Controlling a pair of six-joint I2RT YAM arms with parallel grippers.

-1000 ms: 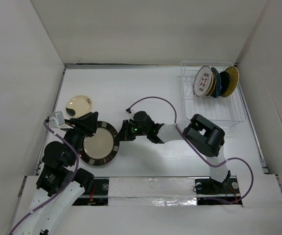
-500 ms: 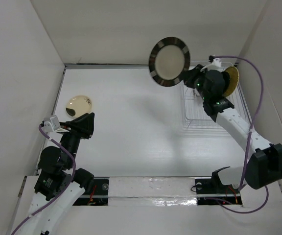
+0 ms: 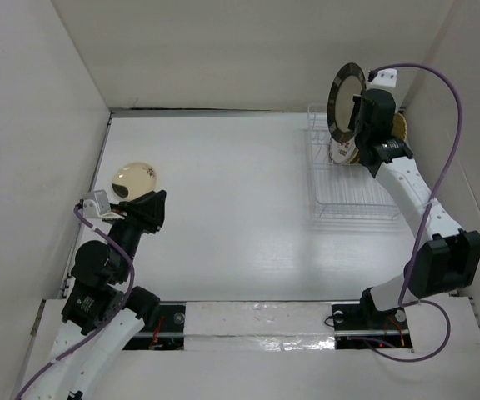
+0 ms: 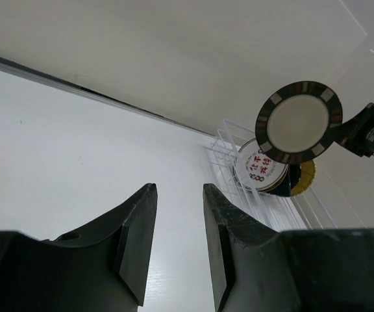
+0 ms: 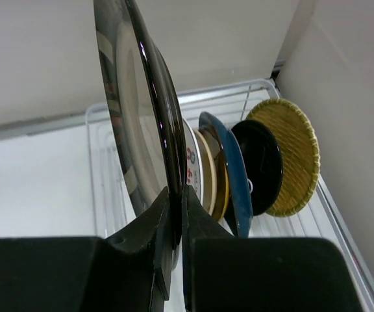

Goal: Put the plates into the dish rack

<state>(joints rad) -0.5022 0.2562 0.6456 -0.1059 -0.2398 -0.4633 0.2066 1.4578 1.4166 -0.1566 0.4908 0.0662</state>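
Note:
My right gripper has the large dark-rimmed plate. It will let go of it in the rack [image 3: 334, 130] [image 5: 160, 183] beside the white plate with red-green marks.
My right gripper [image 3: 363, 117] [image 5: 175, 195] is shut on the large dark-rimmed plate [image 3: 345, 97] [image 5: 141, 104] and holds it upright on edge above the left end of the dish rack [image 3: 358, 200] [image 5: 102, 162]. In the rack stand the white plate with red-green marks [image 5: 192, 170], a cream one, the blue leaf-shaped plate [image 5: 234, 172], the glossy black plate [image 5: 261, 162] and the woven yellow plate [image 5: 291, 156]. A cream plate [image 3: 134, 179] lies flat at the far left of the table. My left gripper [image 3: 150, 208] [image 4: 177, 195] is open and empty, just in front of that plate.
White walls close in the table on the left, back and right. The rack stands in the back right corner against the wall. The held plate and the rack also show far off in the left wrist view [image 4: 299, 121].
My right arm carried the dark-rimmed plate from the table's left middle up and across to above the rack, turning it edge-on. My left gripper let it go and stayed near the cream plate.

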